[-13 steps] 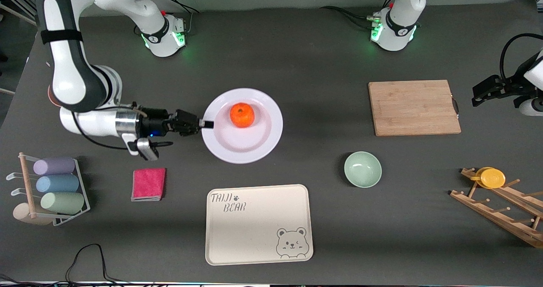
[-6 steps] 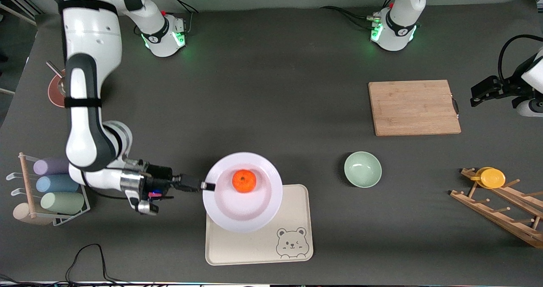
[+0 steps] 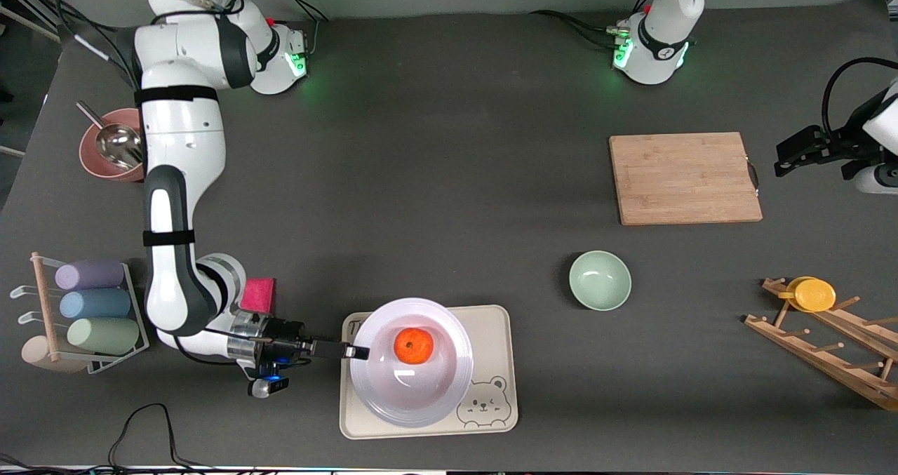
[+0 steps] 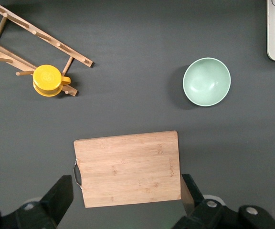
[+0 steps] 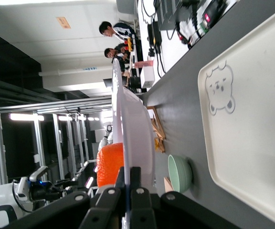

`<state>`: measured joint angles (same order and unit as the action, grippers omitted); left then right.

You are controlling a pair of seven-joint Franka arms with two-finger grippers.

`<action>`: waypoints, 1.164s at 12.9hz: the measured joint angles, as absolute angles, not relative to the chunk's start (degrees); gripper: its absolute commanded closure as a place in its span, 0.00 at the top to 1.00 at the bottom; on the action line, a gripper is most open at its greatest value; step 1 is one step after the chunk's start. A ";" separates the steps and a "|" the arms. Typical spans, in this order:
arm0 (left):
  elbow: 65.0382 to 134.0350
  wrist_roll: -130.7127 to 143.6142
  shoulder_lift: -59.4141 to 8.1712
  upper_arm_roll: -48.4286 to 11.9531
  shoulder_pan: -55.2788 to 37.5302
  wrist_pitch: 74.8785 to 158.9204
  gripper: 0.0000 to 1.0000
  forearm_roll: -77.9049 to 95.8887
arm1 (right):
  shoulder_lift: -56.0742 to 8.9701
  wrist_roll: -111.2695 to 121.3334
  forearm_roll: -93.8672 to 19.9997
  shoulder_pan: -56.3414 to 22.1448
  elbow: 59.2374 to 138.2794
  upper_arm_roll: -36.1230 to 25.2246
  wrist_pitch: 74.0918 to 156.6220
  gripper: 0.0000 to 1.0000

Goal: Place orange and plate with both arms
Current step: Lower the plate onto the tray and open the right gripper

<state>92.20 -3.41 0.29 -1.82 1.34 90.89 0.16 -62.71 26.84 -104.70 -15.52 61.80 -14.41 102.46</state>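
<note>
The robot's right gripper needs to release the plate on the middle of the cream bear tray (image 3: 427,372) (image 5: 266,125), with the orange still in the plate's hollow.
The pale lavender-white plate (image 3: 410,391) hangs level just above the cream bear tray (image 3: 494,335), with the orange (image 3: 413,346) lying in its well. My right gripper (image 3: 353,351) is shut on the plate's rim at the side toward the right arm's end of the table. The right wrist view shows the plate (image 5: 133,133) edge-on between the shut fingers of the right gripper (image 5: 131,183), the orange (image 5: 110,164) on it, and a gap down to the tray (image 5: 252,143). My left gripper (image 3: 787,156) waits open and holds nothing, in the air over the wooden cutting board (image 4: 128,167).
The cutting board (image 3: 684,178) and a mint-green bowl (image 3: 600,280) lie toward the left arm's end. A wooden rack with a yellow cup (image 3: 814,295) stands there too. A pink cloth (image 3: 258,295), a rack of pastel cups (image 3: 91,306) and a reddish bowl (image 3: 105,156) sit at the right arm's end.
My right arm has carried the plate and orange from the table's middle toward the front camera, to over the bear tray. The left arm has hardly moved.
</note>
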 measured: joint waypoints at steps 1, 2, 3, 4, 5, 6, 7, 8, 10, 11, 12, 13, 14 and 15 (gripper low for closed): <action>92.22 -3.41 0.29 -1.82 1.34 90.90 1.00 0.15 | -64.97 26.80 -104.72 -14.54 59.25 -13.79 102.95 0.00; 92.26 -3.41 0.29 -1.82 1.34 90.90 1.00 0.13 | -67.01 26.80 -104.73 -14.00 57.17 -13.52 103.79 0.00; 92.30 -3.41 0.29 -1.83 1.34 90.90 1.00 0.03 | -68.66 26.80 -104.74 -13.78 55.70 -13.48 104.46 0.00; 92.34 -3.41 0.29 -1.84 1.34 90.90 1.00 -0.05 | -70.01 26.98 -104.74 -13.75 54.60 -13.46 105.03 0.00; 92.36 -3.41 0.29 -1.86 1.34 90.90 1.00 -0.11 | -71.01 27.30 -104.74 -13.76 53.83 -13.39 105.54 0.00; 92.38 -3.41 0.29 -1.87 1.31 90.90 1.00 -0.19 | -71.88 28.10 -104.74 -13.77 53.28 -13.31 105.83 0.00; 92.41 -3.41 0.29 -1.86 1.31 90.90 1.00 -0.24 | -72.66 29.62 -104.74 -13.79 53.03 -13.26 105.95 0.00; 92.42 -3.41 0.29 -1.87 1.31 90.90 1.00 -0.25 | -73.27 31.45 -104.74 -13.83 53.02 -13.20 106.26 0.00; 92.44 -3.38 0.29 -1.87 1.31 90.90 1.00 -0.25 | -74.49 34.95 -104.74 -14.07 53.02 -12.89 106.97 0.00; 92.44 -3.14 0.29 -1.86 1.31 90.90 1.00 -0.25 | -75.02 36.79 -104.74 -14.28 53.01 -12.57 107.23 0.00; 92.44 -2.57 0.29 -1.86 1.31 90.90 1.00 -0.25 | -75.39 38.30 -104.74 -14.52 53.00 -12.23 108.06 0.00; 92.44 -2.15 0.29 -1.87 1.31 90.90 1.00 -0.25 | -75.58 39.46 -104.74 -14.76 53.00 -12.18 108.34 0.00; 92.45 -1.98 0.29 -1.87 1.31 90.90 1.00 -0.25 | -75.66 40.69 -104.74 -14.89 52.99 -12.18 108.51 0.00; 92.46 -1.88 0.29 -1.87 1.31 90.89 1.00 -0.25 | -75.77 42.38 -104.74 -14.97 52.99 -12.18 108.80 0.00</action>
<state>92.46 -1.88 0.29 -1.87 1.31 90.89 -0.25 -75.77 42.38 -104.74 -14.97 52.99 -12.18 108.80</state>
